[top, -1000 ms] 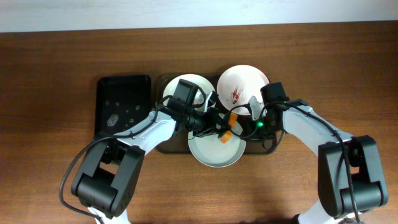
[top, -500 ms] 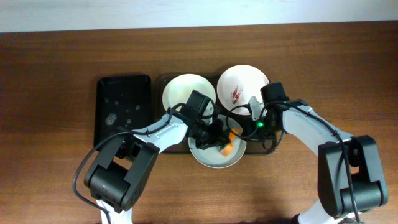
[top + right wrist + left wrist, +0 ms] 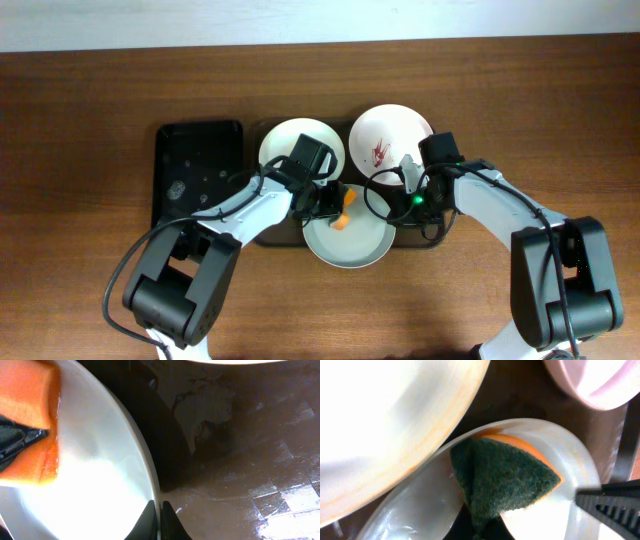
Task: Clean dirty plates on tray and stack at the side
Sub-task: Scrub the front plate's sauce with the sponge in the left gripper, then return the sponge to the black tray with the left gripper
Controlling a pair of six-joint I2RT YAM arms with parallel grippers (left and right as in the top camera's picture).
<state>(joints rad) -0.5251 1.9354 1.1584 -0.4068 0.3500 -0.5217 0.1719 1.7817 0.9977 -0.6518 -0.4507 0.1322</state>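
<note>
I need to release the orange sponge with my left gripper in the black tray (image 3: pixel 217 193), near the brown tray.
Three white plates lie on the dark-brown tray (image 3: pixel 272 236). The back right plate (image 3: pixel 391 139) carries a dark-red smear; the back left plate (image 3: pixel 297 143) has one too, hidden now under my left arm. The front plate (image 3: pixel 347 246) is pinched at its right rim by my right gripper (image 3: pixel 388 210), whose fingers (image 3: pixel 150 519) are shut on that rim (image 3: pixel 156 491). My left gripper (image 3: pixel 335 212) is shut on an orange sponge with a green scrub face (image 3: pixel 506 480), pressed onto the front plate's (image 3: pixel 415 510) back edge. The sponge's orange side (image 3: pixel 30 425) also shows in the right wrist view.
A smaller glossy black tray (image 3: pixel 197 170) with water drops stands left of the brown tray. The brown tray's floor (image 3: pixel 240 460) is wet beside the held plate. Both arms cross over the tray's middle. Bare wooden table (image 3: pixel 100 90) lies all around.
My left gripper has drawn the sponge from the front plate's right part back and left to its back edge. The right gripper has kept still on the rim.
</note>
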